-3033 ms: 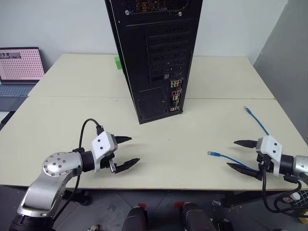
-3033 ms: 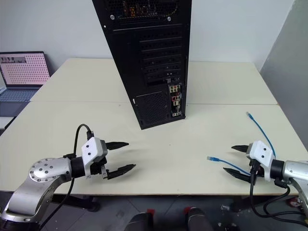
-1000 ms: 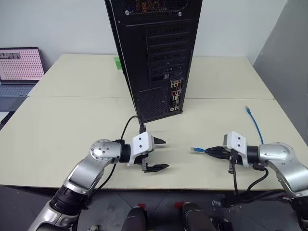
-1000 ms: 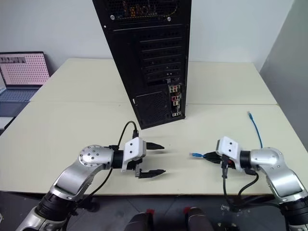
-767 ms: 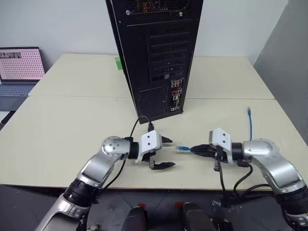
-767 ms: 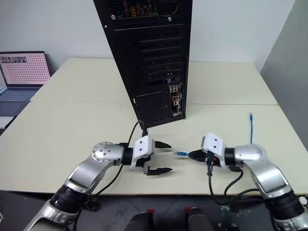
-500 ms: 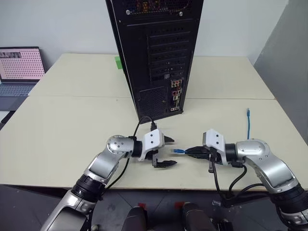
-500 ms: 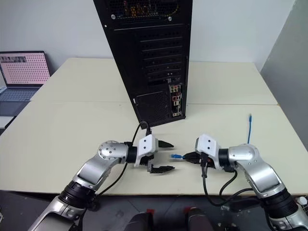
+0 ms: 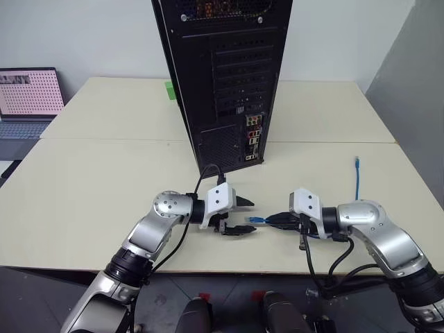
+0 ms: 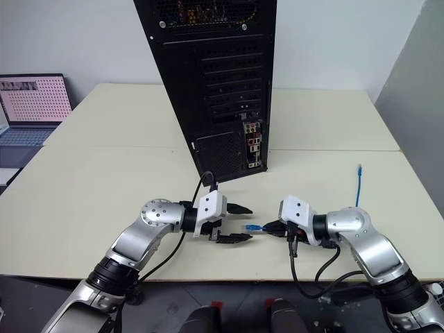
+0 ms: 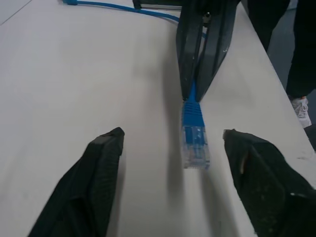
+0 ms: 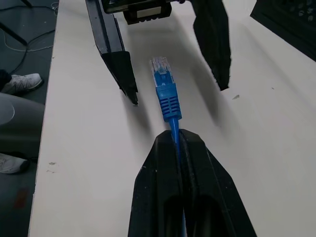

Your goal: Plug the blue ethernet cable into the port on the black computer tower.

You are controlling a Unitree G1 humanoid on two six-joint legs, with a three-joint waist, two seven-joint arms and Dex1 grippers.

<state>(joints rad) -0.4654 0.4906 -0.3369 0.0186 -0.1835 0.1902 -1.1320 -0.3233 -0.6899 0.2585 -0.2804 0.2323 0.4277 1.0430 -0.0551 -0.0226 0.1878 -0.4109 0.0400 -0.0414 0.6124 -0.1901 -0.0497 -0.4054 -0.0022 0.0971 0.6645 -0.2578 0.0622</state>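
The robot's right gripper is pinching the thin cable behind the plug's boot, so the left gripper should hold the clear tip while the right gripper takes the blue boot (image 12: 169,102).
The blue ethernet cable (image 9: 357,182) runs across the table from its far plug to my right gripper (image 9: 270,219), which is shut on it just behind the near plug (image 11: 194,140). That clear-tipped plug sticks out toward my left gripper (image 9: 252,216), whose fingers (image 12: 118,59) stand open on either side of it without touching it. Both grippers hover low over the table near its front edge. Behind them stands the black computer tower (image 9: 222,69), rear face toward me. The port sits in the narrow connector strip (image 9: 253,139) low on that face, too small to single out.
A laptop (image 9: 28,97) sits open at the far left. A small green object (image 9: 168,90) shows beside the tower's left side. The cream table (image 9: 90,180) has a seam across its middle and its front edge lies just under both grippers.
My right gripper, open beside the cable three seconds ago, shut on it and carried the plug leftward. My left gripper moved right to meet it and its fingers have narrowed around the plug.
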